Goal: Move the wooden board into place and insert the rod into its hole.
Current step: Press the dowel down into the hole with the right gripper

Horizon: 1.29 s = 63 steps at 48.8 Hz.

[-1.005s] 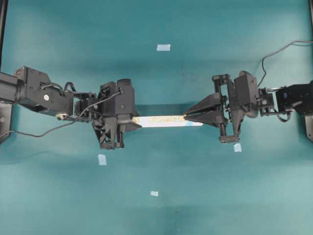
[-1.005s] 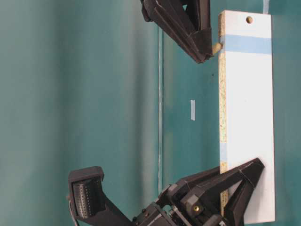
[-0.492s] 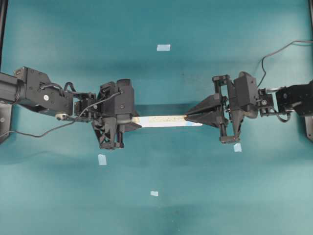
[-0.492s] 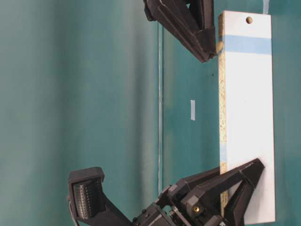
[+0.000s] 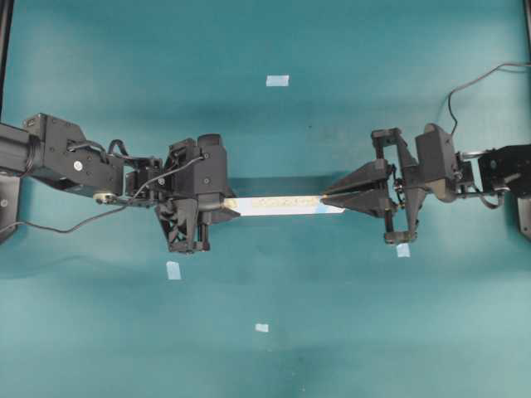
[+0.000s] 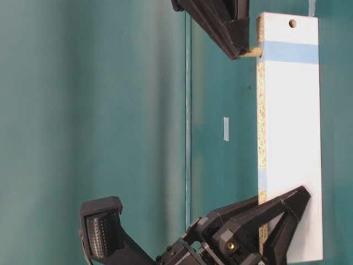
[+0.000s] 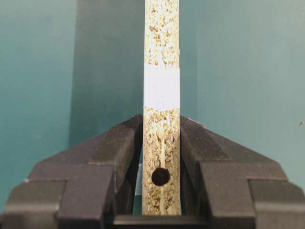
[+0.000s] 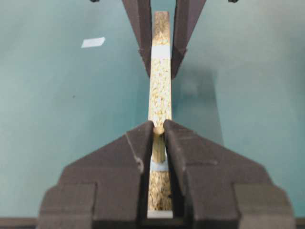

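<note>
Next, my right gripper lets go of the rod in the board's speckled edge at the light-blue patch (image 5: 322,200) (image 8: 158,161).
The wooden board (image 5: 278,203) stands on its long edge at the table's middle, speckled edge up. My left gripper (image 5: 226,207) is shut on its left end, fingers flat against both faces (image 7: 161,129). A dark hole (image 7: 160,176) in the speckled edge lies between those fingers. Another hole (image 6: 292,24) shows in the white face at the far end. My right gripper (image 5: 325,197) is shut on the rod (image 8: 158,143), a short cream peg. The rod (image 6: 252,53) reaches from the fingertips to the board's edge at the light-blue patch (image 6: 289,52). Whether it sits in a hole there is hidden.
Pale-blue tape squares lie on the teal table: one at the back (image 5: 277,80), one front left (image 5: 172,269), one at the front (image 5: 261,327), one under the right arm (image 5: 402,249). A black cable (image 5: 473,87) loops at the right.
The right gripper has drawn back to the right and away from the board's edge. More of the rod now shows between its fingertips and the board. The left gripper and board have not moved.
</note>
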### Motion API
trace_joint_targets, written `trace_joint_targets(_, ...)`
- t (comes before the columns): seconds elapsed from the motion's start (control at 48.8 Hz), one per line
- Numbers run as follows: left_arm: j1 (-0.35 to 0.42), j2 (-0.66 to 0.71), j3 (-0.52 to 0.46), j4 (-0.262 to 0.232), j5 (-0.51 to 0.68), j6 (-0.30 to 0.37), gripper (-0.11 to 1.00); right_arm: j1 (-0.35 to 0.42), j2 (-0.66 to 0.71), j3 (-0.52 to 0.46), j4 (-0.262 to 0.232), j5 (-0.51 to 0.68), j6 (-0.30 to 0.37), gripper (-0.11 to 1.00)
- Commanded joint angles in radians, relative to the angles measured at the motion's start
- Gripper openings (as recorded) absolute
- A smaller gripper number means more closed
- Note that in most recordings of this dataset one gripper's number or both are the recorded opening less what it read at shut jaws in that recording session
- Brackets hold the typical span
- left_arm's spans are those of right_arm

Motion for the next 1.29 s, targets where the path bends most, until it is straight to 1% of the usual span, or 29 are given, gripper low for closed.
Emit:
trace_joint_targets(0.0, -0.003, -0.012, -0.003, 0.002, 0.002, -0.008, 0.21, -0.002, -0.008, 0.006, 0.002, -0.006, 0.0, 0.1)
trace_joint_targets(0.246, -0.003, -0.012, -0.008, 0.002, 0.006, -0.008, 0.21, 0.0, -0.008, 0.021, 0.002, -0.002, 0.0, 0.1)
trace_joint_targets(0.431, -0.003, -0.012, -0.008, 0.002, 0.008, -0.008, 0.21, 0.0, -0.008, 0.006, 0.002, 0.021, 0.0, 0.1)
trace_joint_targets(0.656, -0.003, -0.012, -0.009, 0.002, 0.008, -0.008, 0.21, 0.018, -0.009, -0.018, -0.003, 0.124, 0.0, 0.1)
trace_joint_targets(1.046, -0.003, -0.014, -0.009, 0.0, 0.008, -0.006, 0.21, 0.034, -0.032, -0.026, -0.003, 0.229, 0.012, 0.1)
trace_joint_targets(1.272, -0.003, -0.014, -0.009, 0.002, 0.008, -0.002, 0.21, 0.043, -0.058, -0.049, -0.003, 0.391, 0.015, 0.1)
